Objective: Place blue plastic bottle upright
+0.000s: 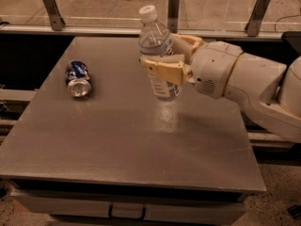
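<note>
The blue plastic bottle will go down from my gripper onto the shiny patch of grey table (165, 116) just below its base.
The blue plastic bottle (157, 55) is clear and bluish with a white screw cap at the top. It is nearly upright, leaning slightly to the left, and its base is just above or at the grey table (131, 140) near the middle. My gripper (164, 60) reaches in from the right and is shut on the bottle's middle; one tan finger (162, 69) crosses its front, the other is behind it. The label is partly hidden by the finger.
A blue metal can (78, 78) lies on its side at the table's left, open end toward the camera. My white arm (244, 84) spans the right side. A rail with metal posts (174, 6) runs behind the table.
</note>
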Action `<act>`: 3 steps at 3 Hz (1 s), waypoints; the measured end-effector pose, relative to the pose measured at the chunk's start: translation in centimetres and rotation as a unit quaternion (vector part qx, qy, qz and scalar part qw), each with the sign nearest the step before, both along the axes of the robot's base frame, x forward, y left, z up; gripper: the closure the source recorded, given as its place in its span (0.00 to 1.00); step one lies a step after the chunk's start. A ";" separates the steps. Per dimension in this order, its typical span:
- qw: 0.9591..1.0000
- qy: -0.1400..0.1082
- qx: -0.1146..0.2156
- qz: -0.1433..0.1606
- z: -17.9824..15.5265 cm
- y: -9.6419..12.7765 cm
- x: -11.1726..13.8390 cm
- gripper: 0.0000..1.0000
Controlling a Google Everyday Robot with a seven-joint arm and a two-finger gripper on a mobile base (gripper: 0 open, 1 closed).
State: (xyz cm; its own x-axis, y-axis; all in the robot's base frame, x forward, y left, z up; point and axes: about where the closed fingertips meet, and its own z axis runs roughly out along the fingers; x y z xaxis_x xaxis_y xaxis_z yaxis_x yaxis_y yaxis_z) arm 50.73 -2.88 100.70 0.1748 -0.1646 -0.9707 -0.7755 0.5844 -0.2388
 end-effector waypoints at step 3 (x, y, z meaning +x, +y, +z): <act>0.997 0.024 0.074 0.009 -6.3 -1.9 2.2 1.00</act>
